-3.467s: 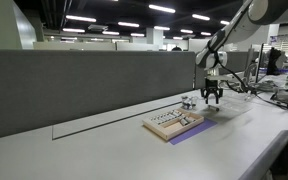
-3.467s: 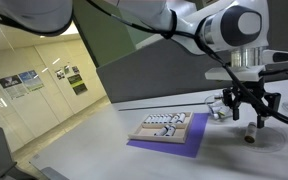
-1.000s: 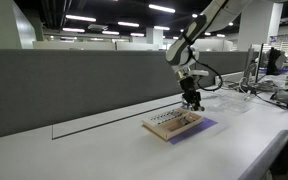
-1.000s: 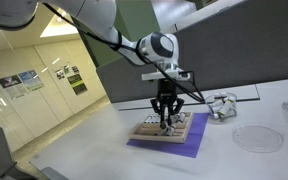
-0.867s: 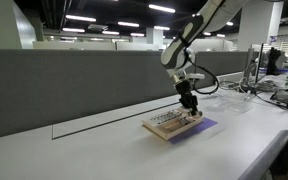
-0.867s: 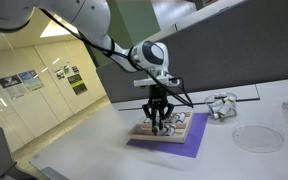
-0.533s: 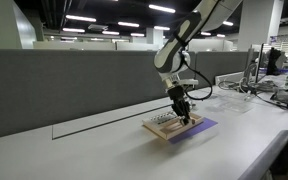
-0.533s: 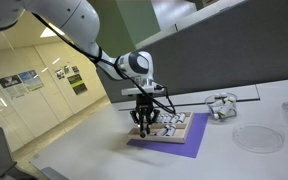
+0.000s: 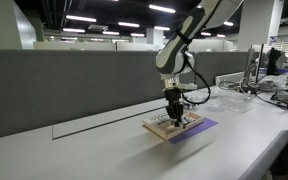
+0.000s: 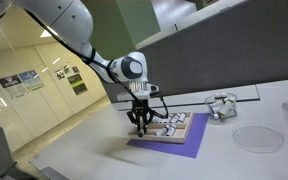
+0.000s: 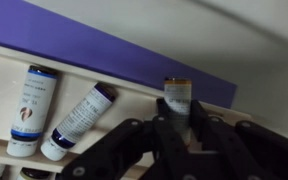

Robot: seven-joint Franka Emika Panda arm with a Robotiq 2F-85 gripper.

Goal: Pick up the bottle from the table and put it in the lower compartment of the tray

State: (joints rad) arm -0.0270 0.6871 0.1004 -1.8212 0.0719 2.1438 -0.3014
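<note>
I will let go of the small bottle in the tray compartment (image 9: 171, 126) (image 11: 158, 136) along the purple mat, next to the slanted bottle there.
In the wrist view my gripper (image 11: 178, 120) is shut on a small white bottle (image 11: 176, 96) with a dark base. The bottle hangs over the edge of the pale wood tray (image 11: 124, 100), close to the purple mat (image 11: 114, 48). Two other white bottles (image 11: 30, 103) (image 11: 77, 117) lie in a tray compartment to the left. In both exterior views the gripper (image 9: 173, 114) (image 10: 140, 124) hovers low over one end of the tray (image 9: 180, 125) (image 10: 174, 129) on the white-grey table (image 9: 94, 152) (image 10: 84, 150). The held bottle shows between the fingers there.
A purple mat (image 10: 170, 147) lies under the tray. A clear bowl of white bottles and a clear round dish (image 10: 256, 138) sit further along the table. A grey partition wall (image 9: 64, 85) runs behind the table.
The arm has swung from beyond the tray to over it, with the bottle now in the shut gripper.
</note>
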